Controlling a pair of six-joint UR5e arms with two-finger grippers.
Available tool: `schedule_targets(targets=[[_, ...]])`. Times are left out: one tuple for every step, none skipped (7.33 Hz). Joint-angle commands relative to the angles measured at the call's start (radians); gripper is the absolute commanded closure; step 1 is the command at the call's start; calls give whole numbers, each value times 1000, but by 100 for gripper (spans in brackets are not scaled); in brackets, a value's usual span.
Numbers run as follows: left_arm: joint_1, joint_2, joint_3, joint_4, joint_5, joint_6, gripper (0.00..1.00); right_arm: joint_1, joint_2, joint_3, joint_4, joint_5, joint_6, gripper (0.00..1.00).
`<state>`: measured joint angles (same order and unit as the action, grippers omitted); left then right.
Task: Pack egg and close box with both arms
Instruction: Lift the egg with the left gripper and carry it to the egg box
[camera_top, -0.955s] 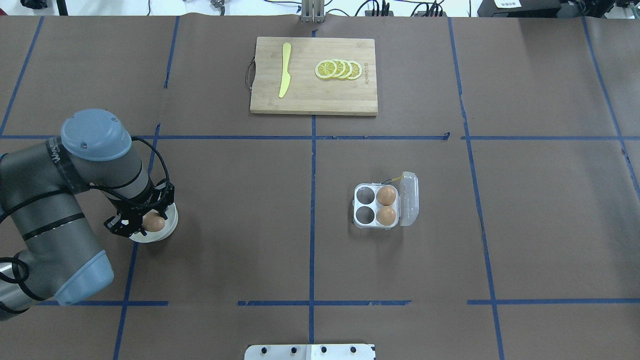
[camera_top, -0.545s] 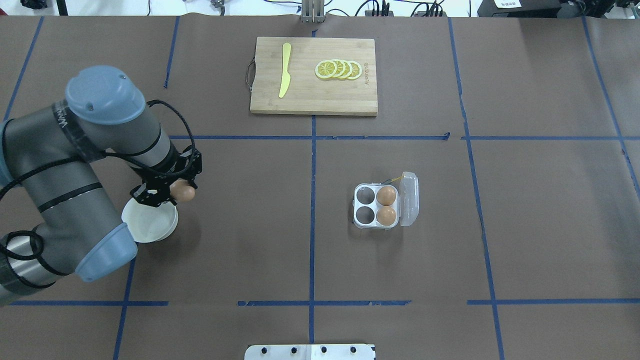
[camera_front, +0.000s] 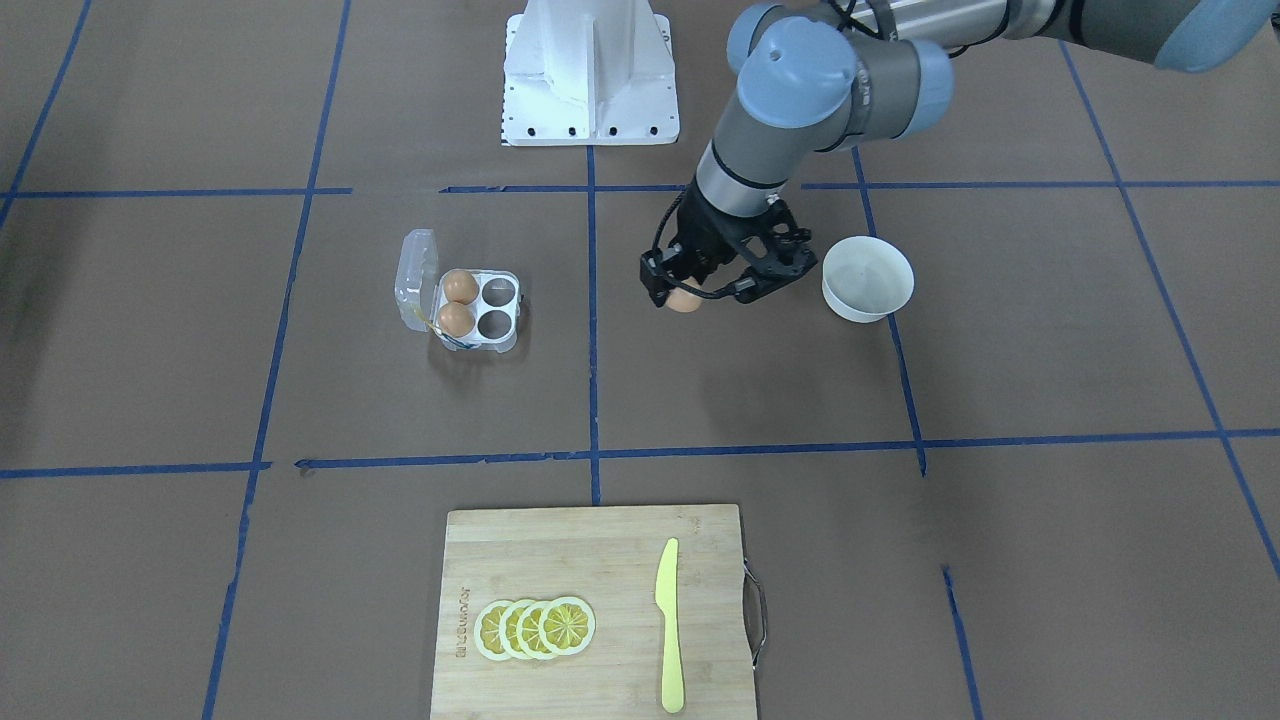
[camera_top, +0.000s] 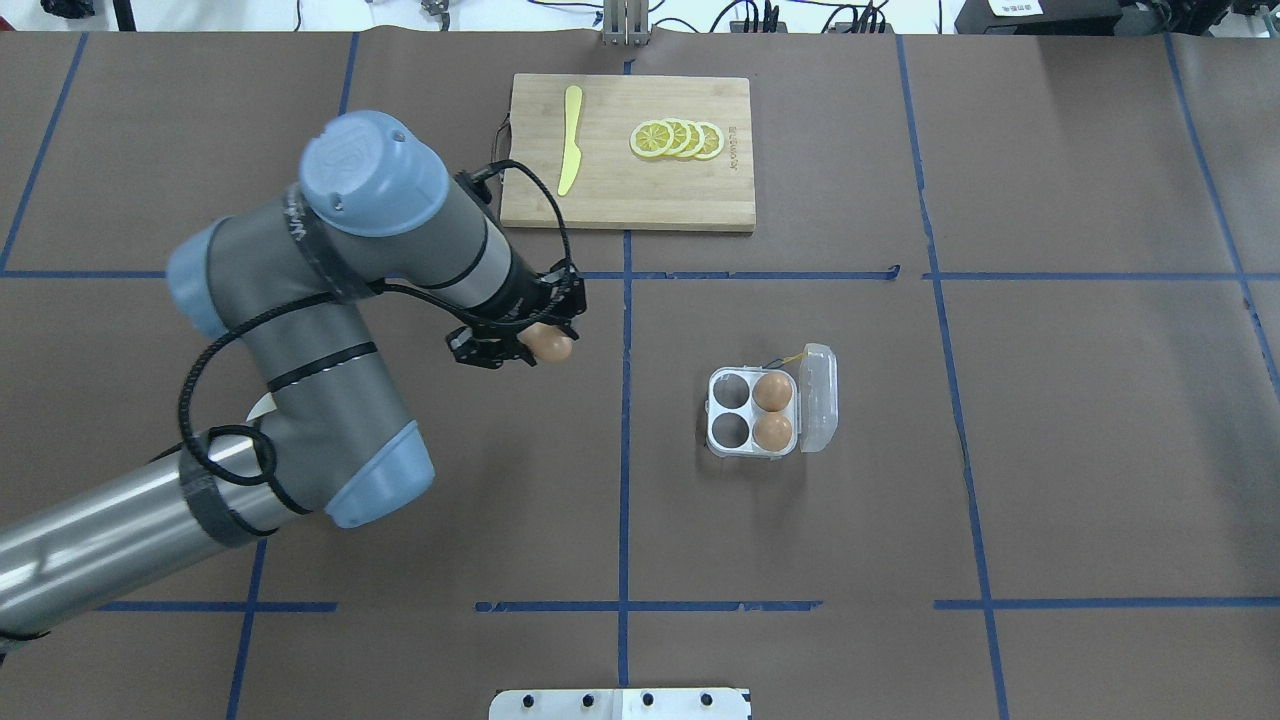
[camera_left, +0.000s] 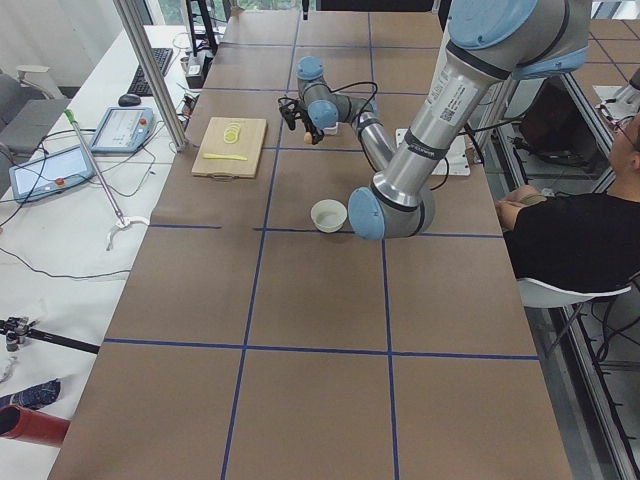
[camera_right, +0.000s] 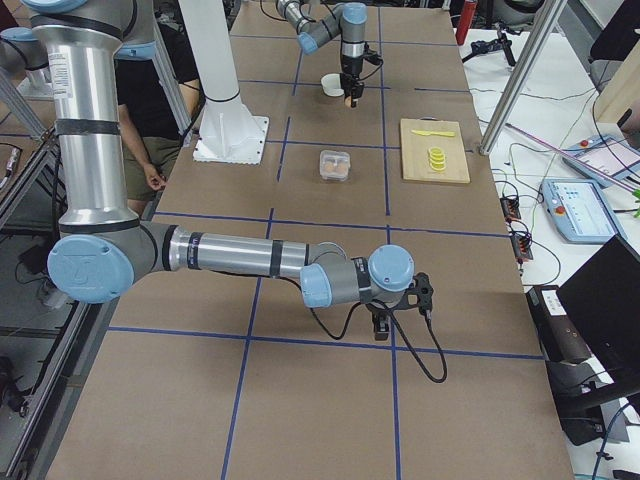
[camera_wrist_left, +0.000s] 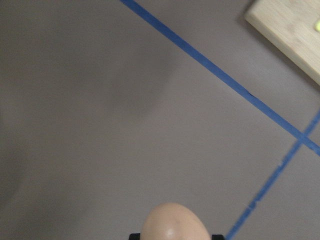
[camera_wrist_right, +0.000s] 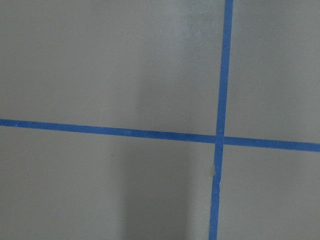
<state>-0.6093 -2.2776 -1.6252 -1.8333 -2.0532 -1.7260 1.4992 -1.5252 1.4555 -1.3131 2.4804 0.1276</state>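
My left gripper needs to let go of the brown egg in the clear box's empty cell nearer the robot base plate (camera_front: 497, 290).
My left gripper (camera_top: 540, 345) is shut on a brown egg (camera_top: 552, 345) and holds it above the table, left of the centre tape line. The egg also shows in the front view (camera_front: 683, 300) and at the bottom of the left wrist view (camera_wrist_left: 174, 222). The clear box (camera_top: 728, 411) sits to the right with its lid (camera_top: 818, 398) open. Two brown eggs (camera_top: 772, 391) fill its right cells; its two left cells are empty. My right gripper (camera_right: 382, 322) shows only in the right side view, low over a tape crossing; it is open.
An empty white bowl (camera_front: 868, 278) stands behind the left arm. A wooden cutting board (camera_top: 628, 150) with a yellow knife (camera_top: 570, 140) and lemon slices (camera_top: 678, 138) lies at the table's far side. The robot base plate (camera_front: 590, 70) is at the near edge.
My left arm has lifted the egg out of the white bowl and carried it up and to the right, toward the box. The box and its eggs have not moved.
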Motion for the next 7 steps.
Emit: schedule_targets(targets=[[119, -109, 155, -189, 34, 125, 100, 0, -1, 2, 0, 0, 1, 0], [153, -112, 163, -292, 72, 128, 100, 0, -1, 0, -1, 0, 1, 0], [181, -161, 245, -381, 106, 132, 100, -5, -1, 0, 0, 0, 0, 0], [200, -196, 289, -392, 137, 132, 100, -8, -1, 0, -1, 0, 0, 0], [200, -204, 292, -399, 148, 132, 100, -10, -1, -1, -2, 0, 1, 0], [198, -203, 294, -400, 149, 135, 100, -10, -3, -3, -2, 0, 1, 0], [198, -200, 297, -400, 157, 147, 100, -10, -3, -4, -2, 0, 0, 0]])
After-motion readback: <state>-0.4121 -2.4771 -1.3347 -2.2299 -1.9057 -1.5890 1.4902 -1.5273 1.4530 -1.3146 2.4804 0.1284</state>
